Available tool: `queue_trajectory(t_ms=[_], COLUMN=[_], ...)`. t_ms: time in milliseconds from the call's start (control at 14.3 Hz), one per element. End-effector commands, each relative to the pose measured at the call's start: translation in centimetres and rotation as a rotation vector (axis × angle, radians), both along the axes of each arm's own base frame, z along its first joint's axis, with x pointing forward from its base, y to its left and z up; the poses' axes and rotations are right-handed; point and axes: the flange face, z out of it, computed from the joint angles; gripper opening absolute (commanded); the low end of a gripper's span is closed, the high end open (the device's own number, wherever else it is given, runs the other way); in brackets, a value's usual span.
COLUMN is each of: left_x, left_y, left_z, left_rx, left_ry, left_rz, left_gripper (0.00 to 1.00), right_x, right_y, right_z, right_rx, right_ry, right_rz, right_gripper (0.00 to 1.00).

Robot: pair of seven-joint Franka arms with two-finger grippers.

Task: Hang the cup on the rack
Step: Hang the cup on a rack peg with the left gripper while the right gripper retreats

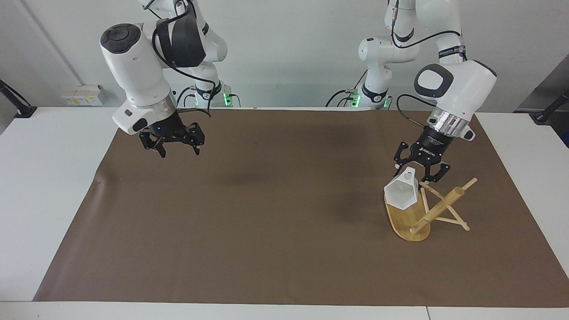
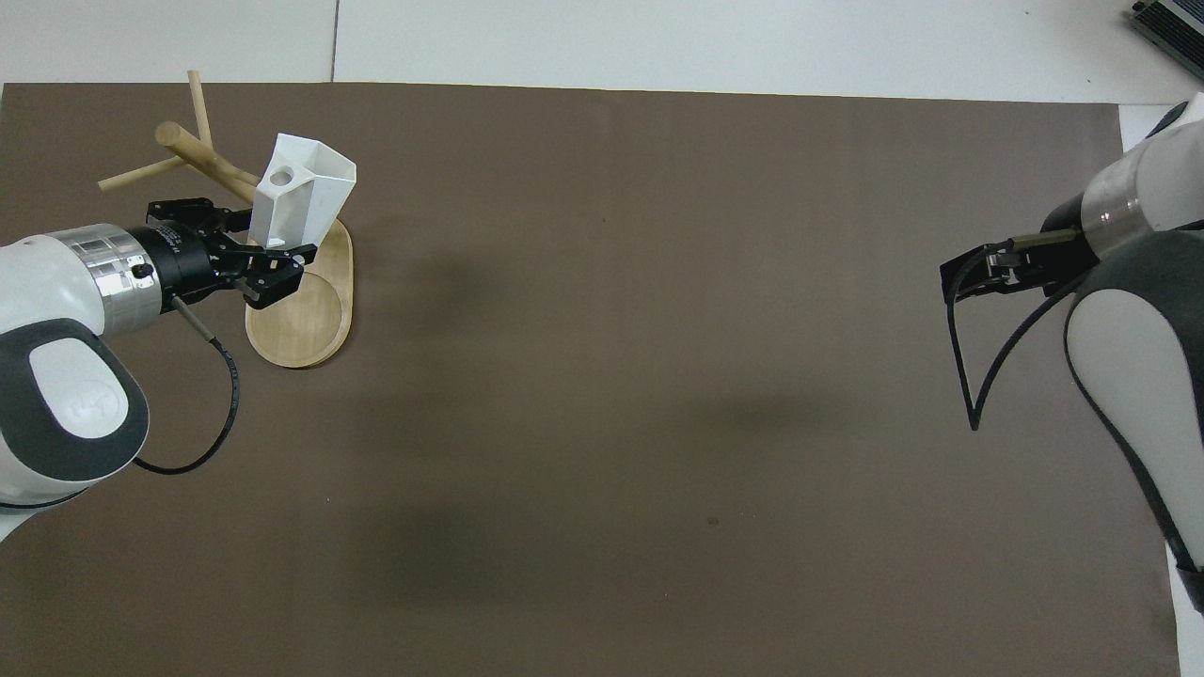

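The robot's left gripper needs to release the white cup, now held tilted over the rack's oval base, hanging on the nearest thin peg (image 2: 269, 191) beside the bamboo rack's post.
The white faceted cup (image 1: 401, 194) is held tilted in the air, its hexagonal mouth turned away from the robots and its tab handle with the round hole (image 2: 280, 176) on top. My left gripper (image 1: 416, 174) is shut on the cup's narrow bottom end, over the rack's oval base (image 1: 405, 222). The bamboo rack's post (image 1: 438, 208) and thin pegs rise beside the cup, toward the left arm's end of the table. The cup (image 2: 303, 193) sits just beside the nearest peg. My right gripper (image 1: 171, 149) is open and empty, raised over the mat at the right arm's end.
A brown mat (image 1: 275, 231) covers most of the white table (image 1: 49, 178). The rack (image 2: 299, 315) stands near the mat's edge at the left arm's end. A black cable (image 2: 969, 376) loops down from the right arm's wrist.
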Motion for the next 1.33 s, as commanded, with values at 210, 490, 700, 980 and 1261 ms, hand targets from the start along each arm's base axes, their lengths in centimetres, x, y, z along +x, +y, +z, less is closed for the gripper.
queue_trajectory(t_ms=[210,490,700,980,1261], left_x=[0.7,1.1,1.2,1.2,1.2], left_y=[0.6,0.8,1.9,2.8,3.0], left_z=[-0.6,-1.2,-1.2,-1.3,-1.3], left_rx=[-0.002,-0.01,-0.026,-0.052,-0.074], left_ry=[-0.004,-0.002,0.005,0.012,0.029], left_rz=[0.045,0.084,0.121,0.157,0.197], left_gripper=[0.0,0.0,0.0,0.0,0.0], right_x=[-1.8,-2.1,-2.3,-2.6,-2.3], right_y=[-1.4,-4.3,-6.4,-9.1,-9.9], right_z=[3.2,3.2,3.0,3.6,4.3], right_rx=[-0.024,-0.029,-0.024,-0.022,-0.038], right_ry=[0.047,0.069,0.072,0.05,-0.007], right_rz=[-0.026,-0.082,-0.122,-0.176,-0.175], right_gripper=[1.0,1.0,1.0,1.0,1.0])
